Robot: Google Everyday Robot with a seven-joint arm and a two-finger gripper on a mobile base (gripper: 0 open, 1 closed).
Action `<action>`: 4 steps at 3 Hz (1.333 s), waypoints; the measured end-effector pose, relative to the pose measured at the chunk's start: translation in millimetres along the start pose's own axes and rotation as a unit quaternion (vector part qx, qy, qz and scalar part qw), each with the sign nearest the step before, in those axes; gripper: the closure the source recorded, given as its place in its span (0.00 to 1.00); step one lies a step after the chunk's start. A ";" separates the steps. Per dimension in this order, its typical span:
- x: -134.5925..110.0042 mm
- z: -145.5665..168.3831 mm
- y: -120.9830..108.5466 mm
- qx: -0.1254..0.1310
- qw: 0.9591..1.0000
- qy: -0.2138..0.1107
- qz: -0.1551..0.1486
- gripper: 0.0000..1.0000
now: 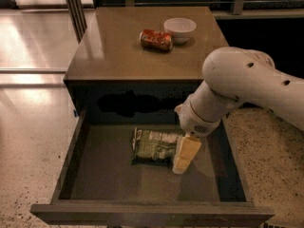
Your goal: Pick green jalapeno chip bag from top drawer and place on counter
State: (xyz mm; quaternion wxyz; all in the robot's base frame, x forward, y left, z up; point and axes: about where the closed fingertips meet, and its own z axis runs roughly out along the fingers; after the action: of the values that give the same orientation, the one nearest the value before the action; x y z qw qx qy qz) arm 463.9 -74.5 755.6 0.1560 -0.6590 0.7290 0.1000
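My gripper is set to move inward from the edge of the bag, and then it should close on the middle (159,147) of the green jalapeno chip bag.
The green jalapeno chip bag (153,146) lies flat on the floor of the open top drawer (95,175), near its middle. My gripper (185,155) reaches down into the drawer from the right on its white arm (237,87). It sits at the bag's right edge and covers that end of it. The counter (118,46) is the flat brown top of the cabinet behind the drawer.
A red crushed can (156,39) lies on the counter at the back, with a white bowl (179,27) right beside it. Pale speckled floor (28,141) surrounds the cabinet. A dark rail runs along the back wall.
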 end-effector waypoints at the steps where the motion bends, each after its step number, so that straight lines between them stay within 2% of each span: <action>1: -4.6 51.1 -13.1 -0.008 1.000 0.003 -0.005 0.00; 2: -9.8 122.5 -23.4 -0.022 1.000 -0.011 -0.001 0.00; 4: -8.0 134.7 -22.6 -0.030 0.999 -0.011 0.003 0.00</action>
State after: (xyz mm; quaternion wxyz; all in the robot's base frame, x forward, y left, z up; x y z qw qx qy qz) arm 499.9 -22.3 634.4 0.1436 -0.6600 0.7259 0.1299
